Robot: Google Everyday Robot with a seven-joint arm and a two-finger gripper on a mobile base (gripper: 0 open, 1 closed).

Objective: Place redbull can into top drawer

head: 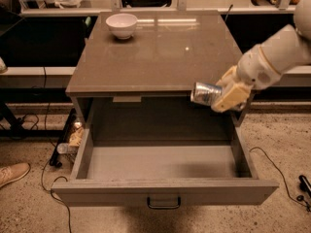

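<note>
My gripper will release the redbull can on the bottom of the open top drawer, near the middle of the drawer's back side (186, 146). The can is now in the air above the drawer.
The redbull can (205, 93) lies on its side in my gripper (227, 94), its shiny round end pointing left. My gripper is shut on it and holds it in the air at the cabinet top's front right edge, above the back right part of the top drawer (163, 161). The drawer is pulled fully open and nothing lies in it. Its front panel carries a small dark handle (163, 202). My white arm (274, 57) comes in from the upper right.
A white bowl (121, 25) stands at the back left of the cabinet top (155, 52). Cables and small objects (70, 142) lie on the floor left of the drawer. A shoe (12, 174) is at the lower left. Shelving runs behind the cabinet.
</note>
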